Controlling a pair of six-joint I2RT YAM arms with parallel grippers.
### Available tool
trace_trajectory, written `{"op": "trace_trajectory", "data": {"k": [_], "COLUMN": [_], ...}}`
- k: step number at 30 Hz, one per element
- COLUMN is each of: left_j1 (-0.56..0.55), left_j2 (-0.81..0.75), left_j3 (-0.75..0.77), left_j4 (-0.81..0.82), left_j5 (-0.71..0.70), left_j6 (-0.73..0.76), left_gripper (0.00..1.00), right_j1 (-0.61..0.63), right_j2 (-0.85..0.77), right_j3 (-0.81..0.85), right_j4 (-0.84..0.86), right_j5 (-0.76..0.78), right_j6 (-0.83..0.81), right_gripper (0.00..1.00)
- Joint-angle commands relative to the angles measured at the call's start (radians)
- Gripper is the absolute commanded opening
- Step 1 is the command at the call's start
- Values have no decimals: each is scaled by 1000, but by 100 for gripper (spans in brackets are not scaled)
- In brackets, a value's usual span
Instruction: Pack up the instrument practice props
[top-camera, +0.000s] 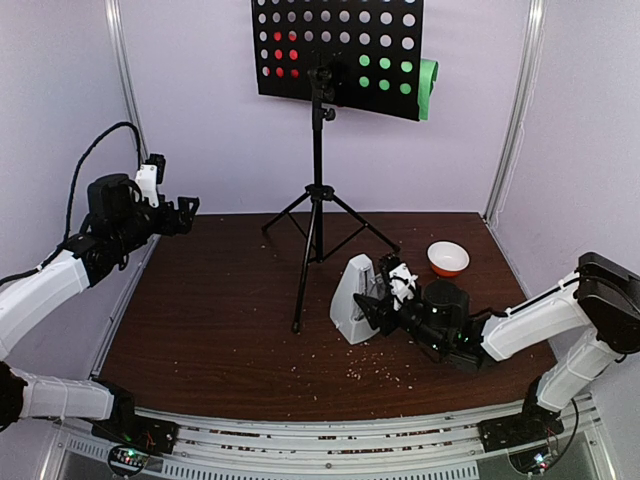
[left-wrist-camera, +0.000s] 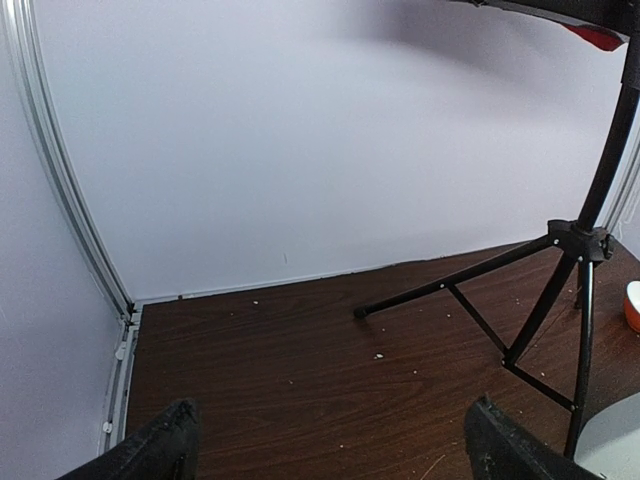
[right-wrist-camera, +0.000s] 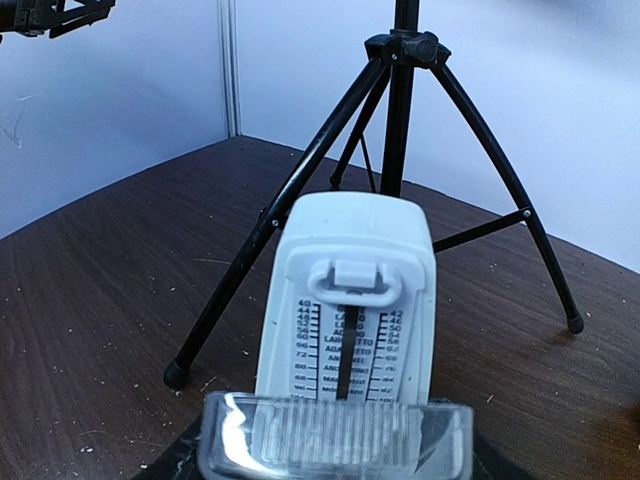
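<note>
I need to release the clear plastic cover from my right gripper against the scale side of the white pyramid metronome (top-camera: 360, 298) (right-wrist-camera: 343, 420).
The black perforated music stand (top-camera: 338, 45) stands on tripod legs (top-camera: 318, 205) at the back middle, with a red sheet (top-camera: 285, 55) and a green sheet (top-camera: 428, 88) behind its holes. The white pyramid metronome (top-camera: 355, 298) stands upright in front of the legs and shows large in the right wrist view (right-wrist-camera: 350, 290). My right gripper (top-camera: 385, 305) is shut on the clear plastic cover (right-wrist-camera: 335, 440), held just in front of the metronome's scale face. My left gripper (top-camera: 188, 210) is open and empty, raised at the left; its fingers (left-wrist-camera: 165, 445) frame bare table.
A small orange-and-white bowl (top-camera: 447, 258) sits right of the metronome, near the back right wall. The tripod legs (left-wrist-camera: 580, 245) spread over the table's middle. Pale crumbs lie scattered on the dark wood table (top-camera: 220, 320). White walls close in the back and sides.
</note>
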Motion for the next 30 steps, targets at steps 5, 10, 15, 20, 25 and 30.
{"op": "trace_trajectory", "data": {"k": [5,10,15,20,25,30], "left_j1": [3,3,2,2,2,2], "left_j2": [-16,-14,-14,-14,-12,-12], "left_j3": [-7,-7,-7,-7,-8,-7], "left_j4": [46,46,45,45,45,46], "left_j5": [-3,-1,-1,-2,2,2], "left_j6": [18,19,20,19,20,18], "left_gripper": [95,95,95,95,95,95], "right_j1": [-3,-6,-6,-6,-6,-7], "right_j2": [-28,-4,29,46,58,66], "right_j3": [29,48,65,81,84,89], "right_j4": [-87,-103,-105,-127,-136,-142], "right_j5": [19,-38,-55,-42,-21,-9], "right_j6": [-36,-13,-6,-8,-1,12], "right_gripper": [49,49,49,50,51,55]}}
